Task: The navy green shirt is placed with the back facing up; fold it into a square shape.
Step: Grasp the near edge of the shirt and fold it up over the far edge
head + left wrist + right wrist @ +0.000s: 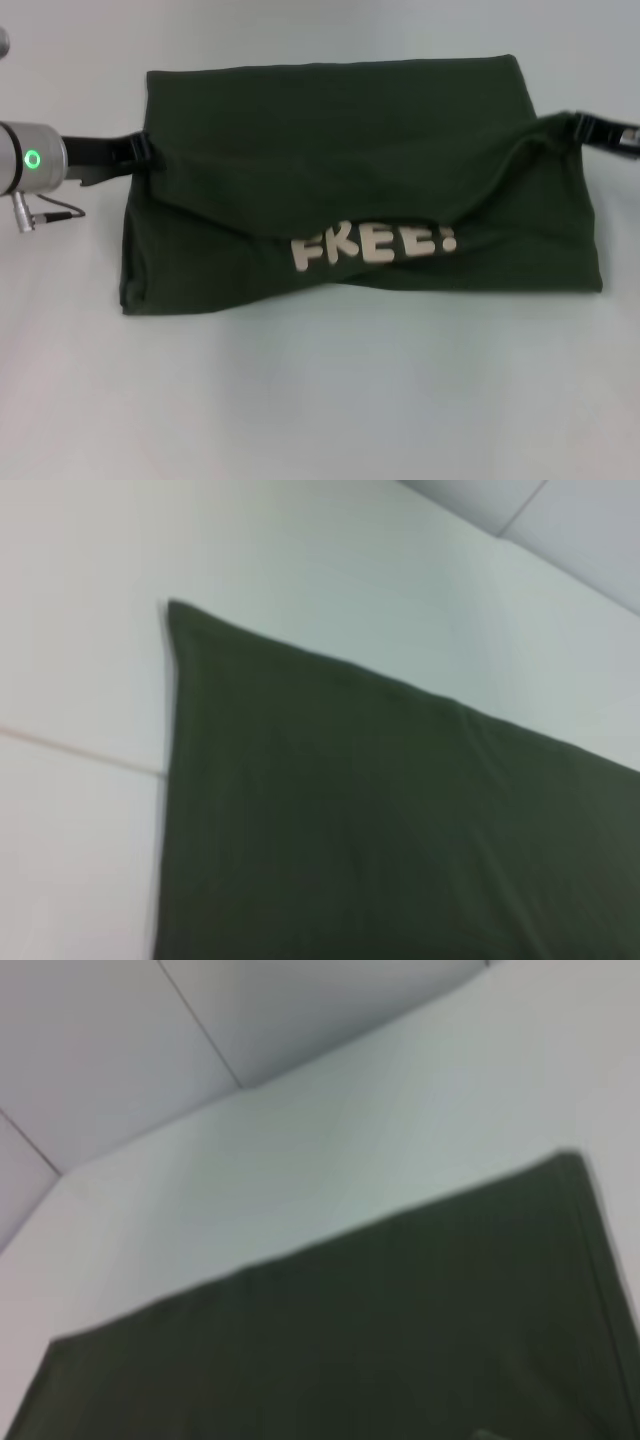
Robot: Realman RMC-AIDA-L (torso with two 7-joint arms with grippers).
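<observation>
The robot's left gripper needs to release the fold on the shirt's flat far layer (163,139) (335,820), just inside the near side edge of the shirt.
The navy green shirt (340,130) lies across the middle of the white table (320,400), partly folded over itself. Cream letters "FREE" (375,245) show under a sagging fold edge. My left gripper (143,150) holds that fold at the shirt's left side. My right gripper (572,124) holds it at the right side. The fabric hangs in a curve between them. The left wrist view shows plain green cloth (400,830) with one corner on the table. The right wrist view shows plain green cloth (350,1350) too.
My left arm's silver wrist with a green light (33,159) reaches in from the left edge. Bare white table surrounds the shirt on all sides. Pale wall panels (150,1040) stand beyond the table's far edge.
</observation>
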